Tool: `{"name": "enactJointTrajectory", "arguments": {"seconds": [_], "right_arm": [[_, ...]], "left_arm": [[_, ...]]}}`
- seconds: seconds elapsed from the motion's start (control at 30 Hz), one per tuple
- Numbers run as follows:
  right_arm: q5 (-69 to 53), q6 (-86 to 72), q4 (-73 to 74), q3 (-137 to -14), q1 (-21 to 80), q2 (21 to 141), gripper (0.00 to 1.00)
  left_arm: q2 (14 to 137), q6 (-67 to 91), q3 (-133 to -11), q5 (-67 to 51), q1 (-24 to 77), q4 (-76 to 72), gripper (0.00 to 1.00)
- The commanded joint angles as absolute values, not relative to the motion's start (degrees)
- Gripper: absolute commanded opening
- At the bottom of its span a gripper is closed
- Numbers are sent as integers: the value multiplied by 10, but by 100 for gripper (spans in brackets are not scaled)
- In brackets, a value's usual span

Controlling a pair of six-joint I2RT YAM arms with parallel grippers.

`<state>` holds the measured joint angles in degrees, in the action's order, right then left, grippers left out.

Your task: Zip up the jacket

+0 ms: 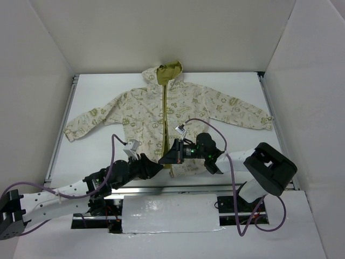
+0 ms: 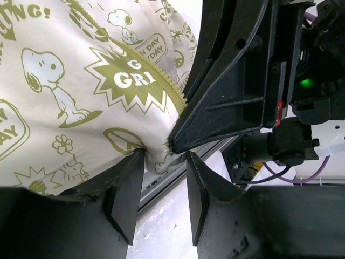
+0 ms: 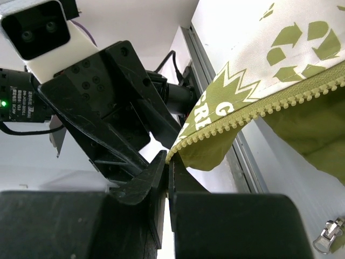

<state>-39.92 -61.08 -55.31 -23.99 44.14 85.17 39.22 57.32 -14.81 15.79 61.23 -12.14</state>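
My left gripper needs to take the zipper edge opposite the slider, which my right gripper holds, before my right gripper grips the jacket's hem [image 3: 338, 243] beside the slider.
The jacket [image 1: 141, 110] lies flat and open-faced on the white table [image 1: 94, 154], hood away from me, and its olive zipper [image 1: 164, 108] runs down the middle. At the hem, my right gripper [image 1: 168, 157] is shut on the bottom end of one zipper edge [image 3: 259, 110]; the right wrist view shows the teeth entering the closed jaws of that right gripper [image 3: 169, 159]. The metal zipper slider [image 3: 325, 238] hangs at the lower right. My left gripper [image 2: 165, 154] stands open right beside it, with a fold of the hem [image 2: 156, 162] between its fingertips.
White walls enclose the table on three sides. A metal rail [image 1: 161, 188] runs along the near edge just below the hem, with a crinkled silver sheet [image 1: 170, 213] in front of it. The two grippers nearly touch each other.
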Motion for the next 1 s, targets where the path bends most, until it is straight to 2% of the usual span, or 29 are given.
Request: {"name": "enactJointTrajectory", "arguments": {"seconds": [0.0, 0.13, 0.3, 0.33, 0.37, 0.43, 0.63, 0.77, 0.97], "right_arm": [[-423, -610, -592, -251, 447, 861, 7], [-424, -603, -584, -254, 447, 865, 8], [-430, -606, -592, -252, 447, 866, 9], [-432, -609, -595, -252, 446, 866, 9], [-432, -611, -601, -251, 447, 866, 9], [-433, -616, -609, -250, 447, 865, 10], [-441, -628, -631, -248, 447, 865, 10], [-442, -628, -628, -248, 447, 862, 10], [-442, -623, -618, -251, 447, 871, 10]], "left_arm": [[377, 556, -145, 165, 612, -155, 49], [368, 555, -142, 167, 612, -150, 49], [366, 556, -137, 172, 612, -149, 45], [368, 556, -137, 171, 612, -151, 46], [372, 556, -138, 167, 612, -156, 52], [382, 555, -139, 159, 612, -166, 56], [406, 558, -133, 156, 612, -178, 56], [403, 558, -130, 154, 612, -185, 35], [385, 558, -127, 156, 612, -182, 23]]}}
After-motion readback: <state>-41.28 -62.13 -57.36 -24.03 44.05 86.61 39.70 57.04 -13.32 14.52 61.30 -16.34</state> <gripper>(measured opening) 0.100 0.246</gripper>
